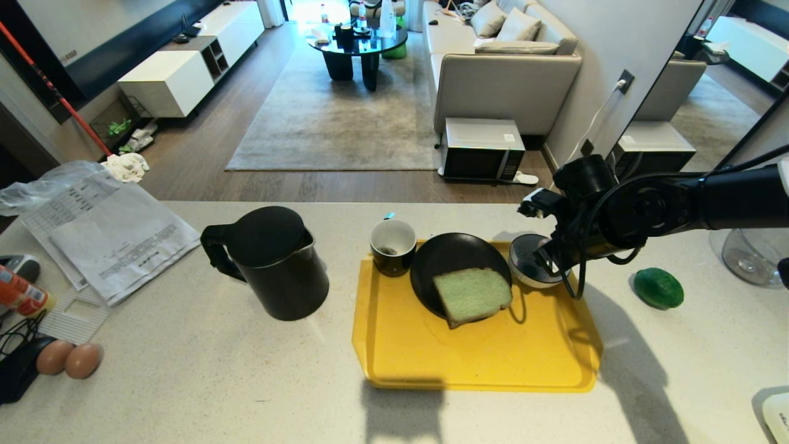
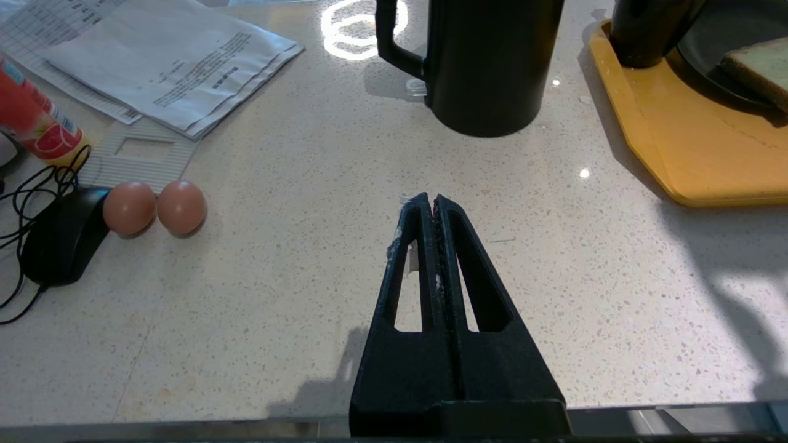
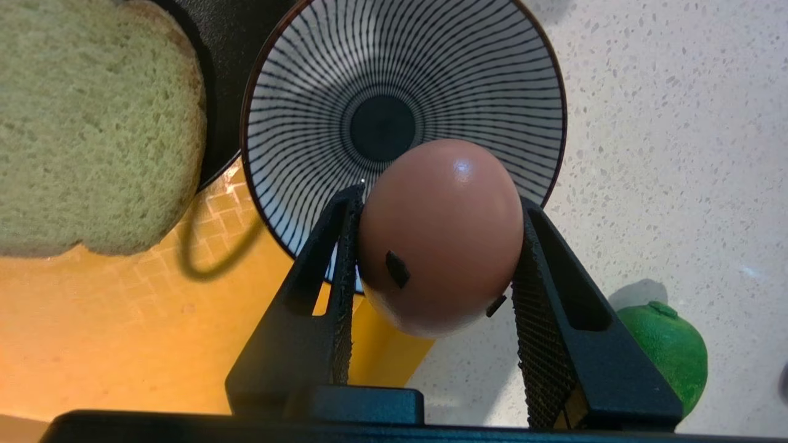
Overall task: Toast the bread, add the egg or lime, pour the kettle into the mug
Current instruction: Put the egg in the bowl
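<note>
Next, I release the tan-pink egg, held just above the bowl's rim, from my right gripper inside the black-and-white striped bowl (image 1: 537,265) (image 3: 388,136) next to the black plate.
The tan-pink egg (image 3: 440,234) with a dark speck is clamped between the fingers of my right gripper (image 3: 441,197), just above the rim of a black-and-white striped bowl (image 3: 431,67). My right arm (image 1: 622,213) reaches in from the right over that bowl (image 1: 524,266). The pale green bread (image 1: 473,295) lies on a black plate (image 1: 444,259) on the yellow tray (image 1: 431,361). The black mug (image 1: 392,245) stands at the tray's back left, and the dark kettle (image 1: 277,262) is left of the tray. The lime (image 1: 658,287) rests on the counter to the right. My left gripper (image 2: 429,198) is shut and empty over bare counter.
Two brown eggs (image 1: 69,359) lie beside a black mouse (image 1: 18,370) at the front left, with papers (image 1: 111,234) and a red can (image 1: 21,293) behind them. A glass bowl (image 1: 749,259) stands at the far right edge.
</note>
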